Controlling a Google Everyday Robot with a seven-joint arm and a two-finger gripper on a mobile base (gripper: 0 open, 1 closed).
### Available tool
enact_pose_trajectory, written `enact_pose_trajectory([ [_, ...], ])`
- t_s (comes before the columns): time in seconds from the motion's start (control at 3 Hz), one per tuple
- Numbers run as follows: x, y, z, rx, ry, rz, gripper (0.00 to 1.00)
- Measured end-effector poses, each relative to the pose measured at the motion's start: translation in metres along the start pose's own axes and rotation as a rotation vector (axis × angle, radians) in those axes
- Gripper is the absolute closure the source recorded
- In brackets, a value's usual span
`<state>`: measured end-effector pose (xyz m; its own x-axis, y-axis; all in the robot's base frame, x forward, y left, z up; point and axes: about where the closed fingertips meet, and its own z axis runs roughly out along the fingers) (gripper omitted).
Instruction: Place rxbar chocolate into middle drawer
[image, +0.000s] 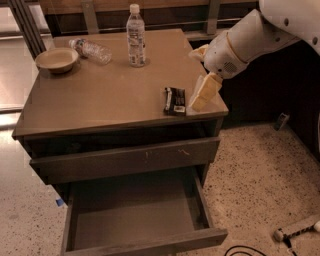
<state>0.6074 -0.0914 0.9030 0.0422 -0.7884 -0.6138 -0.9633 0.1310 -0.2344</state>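
Note:
I will next move my gripper to the middle of the rxbar chocolate (176, 102) near the front edge of the cabinet top and close it there.
The rxbar chocolate (175, 100), a flat black wrapper with white lettering, lies on the cabinet top near its front right corner. My gripper (196, 80) hangs just right of the bar, at the cabinet's right edge. It is open and empty, with one pale finger (204, 92) reaching down almost to the bar. The middle drawer (75, 220) is pulled out below, and its bare floor is empty. The drawer above it (125, 161), with small pale scratches, is only slightly out.
On the cabinet top (100, 100), an upright water bottle (135, 36) stands at the back. A second bottle (91, 49) lies on its side and a tan bowl (56, 59) sits at the back left. A cable and a tool (295, 231) lie on the speckled floor at the right.

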Motion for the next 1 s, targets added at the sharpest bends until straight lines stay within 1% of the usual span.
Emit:
enact_pose_trajectory([
  [0.33,0.001,-0.008,0.029,-0.046,-0.019,-0.018,0.00],
  [0.67,0.011,-0.018,0.058,-0.094,-0.002,-0.021,0.00],
  [1.0,0.019,-0.025,0.071,-0.109,0.018,-0.010,0.00],
])
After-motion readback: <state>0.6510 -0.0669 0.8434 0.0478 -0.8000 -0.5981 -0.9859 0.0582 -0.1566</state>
